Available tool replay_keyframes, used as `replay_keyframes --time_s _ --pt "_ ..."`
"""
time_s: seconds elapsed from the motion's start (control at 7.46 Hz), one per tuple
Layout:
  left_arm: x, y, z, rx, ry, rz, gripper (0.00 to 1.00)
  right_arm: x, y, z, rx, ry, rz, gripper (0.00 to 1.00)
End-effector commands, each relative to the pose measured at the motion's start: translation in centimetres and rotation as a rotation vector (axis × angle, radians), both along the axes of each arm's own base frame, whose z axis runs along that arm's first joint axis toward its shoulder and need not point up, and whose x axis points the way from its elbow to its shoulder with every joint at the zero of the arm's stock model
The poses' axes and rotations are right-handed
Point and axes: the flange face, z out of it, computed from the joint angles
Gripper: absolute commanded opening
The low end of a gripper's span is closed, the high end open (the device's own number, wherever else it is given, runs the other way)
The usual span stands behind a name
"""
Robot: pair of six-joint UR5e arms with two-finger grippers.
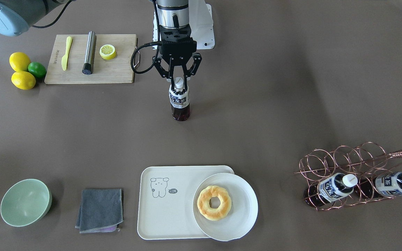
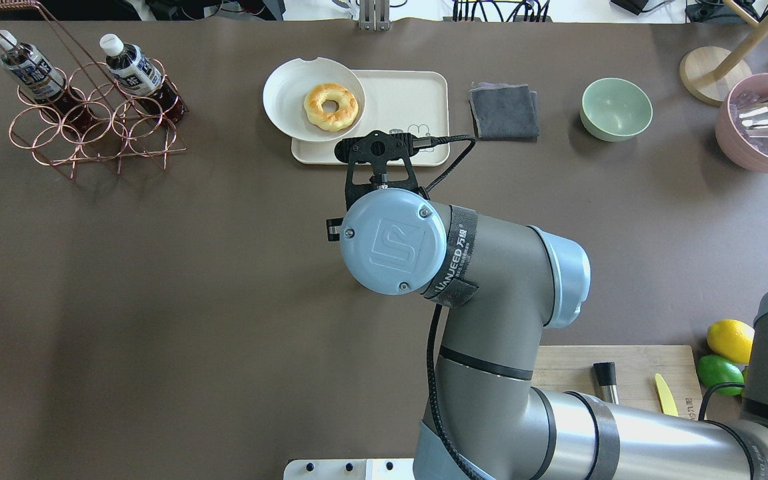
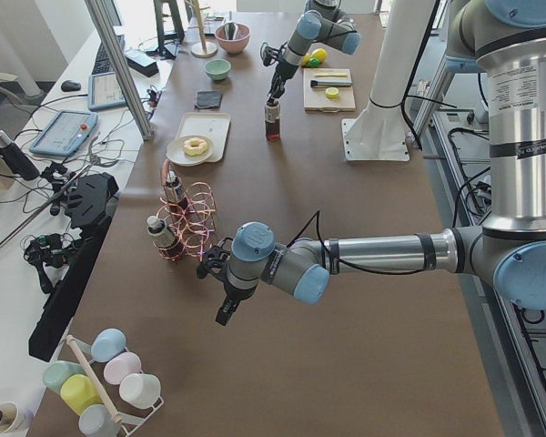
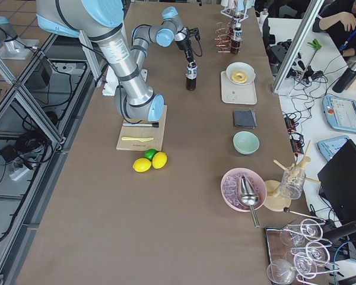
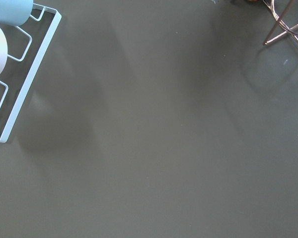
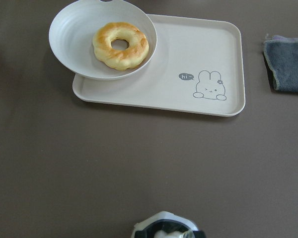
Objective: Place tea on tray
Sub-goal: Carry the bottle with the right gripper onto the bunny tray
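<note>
The tea bottle will go down from my right gripper on the bare part of the cream tray (image 1: 168,208) (image 6: 192,52), next to the white plate.
A tea bottle (image 1: 179,103) with a white cap and a navy-and-white label stands upright mid-table, on or just above the surface. My right gripper (image 1: 179,83) comes straight down on it and is shut on its neck and cap. The cap shows at the bottom edge of the right wrist view (image 6: 164,231). The cream tray (image 1: 162,216) lies nearer the operators' side, apart from the bottle, and shows ahead in the right wrist view (image 6: 188,49). My left gripper (image 3: 226,309) hovers low over bare table near the wire rack; I cannot tell if it is open.
A white plate (image 1: 246,195) with a doughnut (image 1: 214,202) overlaps one end of the tray. A copper wire rack (image 1: 344,164) holds two more tea bottles. A grey cloth (image 1: 99,209), a green bowl (image 1: 25,202), a cutting board (image 1: 117,69) and lemons (image 1: 21,69) lie around.
</note>
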Motion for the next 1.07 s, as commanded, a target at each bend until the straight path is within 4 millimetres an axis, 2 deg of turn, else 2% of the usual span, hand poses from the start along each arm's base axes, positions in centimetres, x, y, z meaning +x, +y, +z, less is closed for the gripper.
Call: replay_keyframes --time_s 0.0,0.13,0.54,0.67,0.8,0.94 --pt "0.0 -0.1 -0.1 0.002 0.000 0.000 0.99 0.6 -0.6 -0.8 0.014 -0.008 0.002 0.00" --pt "0.0 -0.2 -0.2 0.003 0.000 0.000 0.99 2.3 -2.8 -0.9 0.018 -0.010 0.024 0.00" --pt "0.0 -0.1 -0.1 0.004 0.001 0.002 0.99 9.6 -11.8 -2.1 0.026 0.000 0.077 0.00" --pt "0.0 0.3 -0.2 0.011 0.003 0.001 0.99 9.8 -16.3 -2.8 0.007 0.018 0.104 0.00" --pt "-0.1 0.6 -0.1 0.018 0.004 -0.001 0.99 7.1 -21.9 -2.5 -0.007 0.013 0.124 0.00" --pt "-0.2 0.9 0.1 0.015 0.003 -0.001 0.99 4.6 -26.1 0.0 0.001 -0.008 0.134 0.00"
